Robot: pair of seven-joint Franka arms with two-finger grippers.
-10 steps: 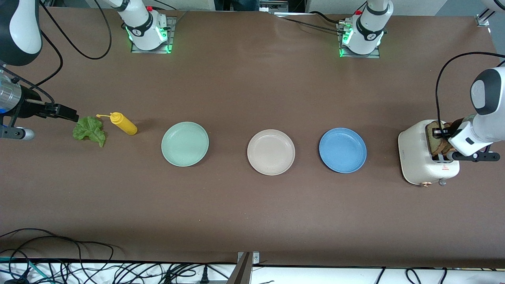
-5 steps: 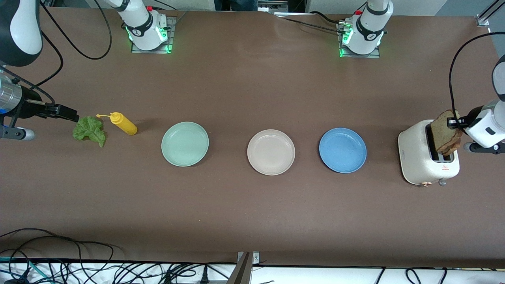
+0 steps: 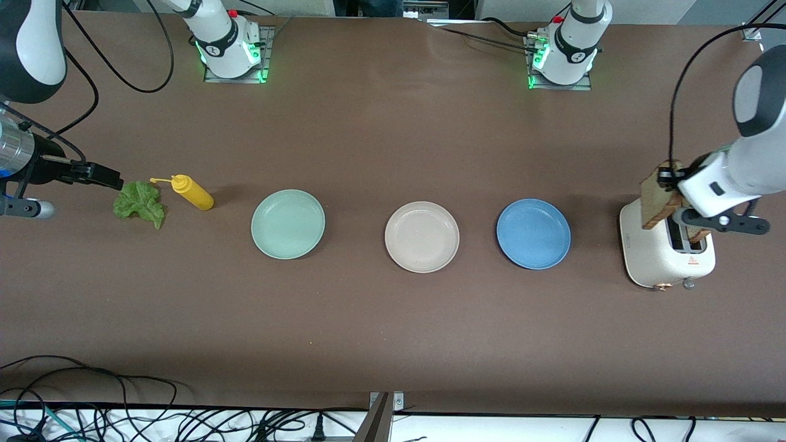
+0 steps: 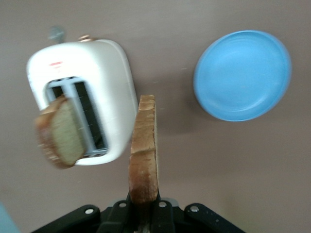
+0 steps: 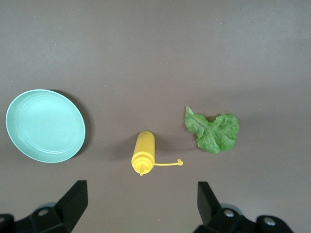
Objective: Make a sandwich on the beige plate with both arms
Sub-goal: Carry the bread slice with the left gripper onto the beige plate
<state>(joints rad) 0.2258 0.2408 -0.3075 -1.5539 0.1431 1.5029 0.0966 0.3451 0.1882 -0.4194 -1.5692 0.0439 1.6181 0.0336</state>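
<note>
The robot's left gripper needs to release the bread slice so it lies flat on the middle of the empty beige plate (image 3: 424,237).
My left gripper (image 3: 665,178) is shut on the top edge of a brown-crusted bread slice (image 3: 654,205), which hangs over the white toaster (image 3: 651,261). The left wrist view has that slice (image 4: 144,145) edge-on between the fingers of the left gripper (image 4: 144,209). A second slice (image 4: 58,135) stands in the toaster's slot (image 3: 694,234). The beige plate (image 3: 422,236) lies empty mid-table. The lettuce leaf (image 3: 140,203) lies flat toward the right arm's end. My right gripper (image 3: 105,176) hangs open beside the leaf, nothing between its fingers (image 5: 74,199).
A yellow squeeze bottle (image 3: 193,192) stands upright beside the lettuce (image 5: 214,132). A mint-green plate (image 3: 287,223) and a blue plate (image 3: 533,233) flank the beige one. Loose cables run along the table's front edge (image 3: 123,417).
The left gripper has drawn the bread slice up out of the toaster and swung it toward the blue plate's side. The right arm has stayed still.
</note>
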